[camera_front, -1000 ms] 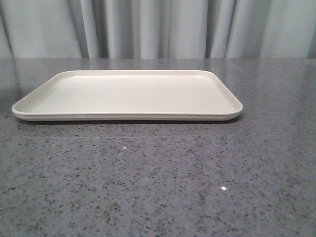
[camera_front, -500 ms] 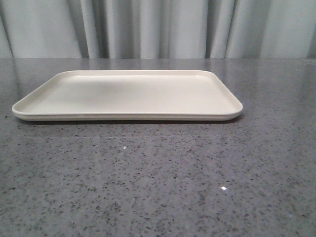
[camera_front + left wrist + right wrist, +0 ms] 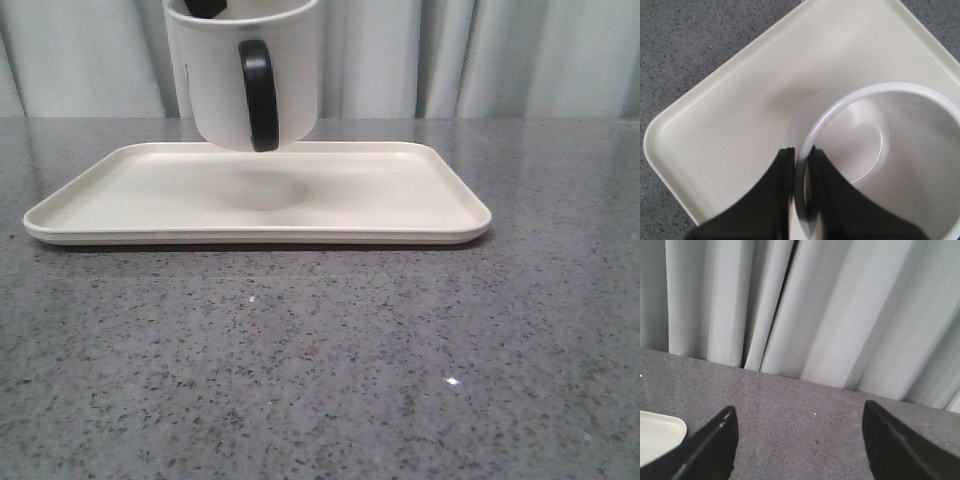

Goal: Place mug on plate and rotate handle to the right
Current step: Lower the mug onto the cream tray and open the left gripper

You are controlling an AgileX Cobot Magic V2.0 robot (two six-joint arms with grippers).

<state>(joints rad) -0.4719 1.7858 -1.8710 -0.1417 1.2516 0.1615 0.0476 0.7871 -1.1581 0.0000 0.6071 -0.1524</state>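
Next, my left gripper puts the white mug down on the middle of the cream plate [image 3: 265,203], a little toward the plate's front edge. The mug now hangs upright above the plate.
The white mug [image 3: 215,80] hangs upright above the cream plate [image 3: 400,200], clear of its surface, left of the plate's middle. Its black handle [image 3: 259,95] faces the front camera. A bit of black print shows on its left side. My left gripper [image 3: 800,152] is shut on the mug's rim [image 3: 812,135], one finger inside and one outside; in the front view only a dark fingertip [image 3: 205,7] shows inside the mug. In the left wrist view the plate [image 3: 730,110] lies below. My right gripper [image 3: 799,407] is open, holding nothing, over bare table.
The plate rests on a grey speckled table [image 3: 320,380], with pale curtains [image 3: 500,60] behind it. The mug's shadow [image 3: 262,190] falls on the plate. A corner of the plate [image 3: 660,432] shows in the right wrist view.
The mug, held by my left gripper, has come down into the front view from above; a second ago the plate stood alone. A shadow now lies on the plate.
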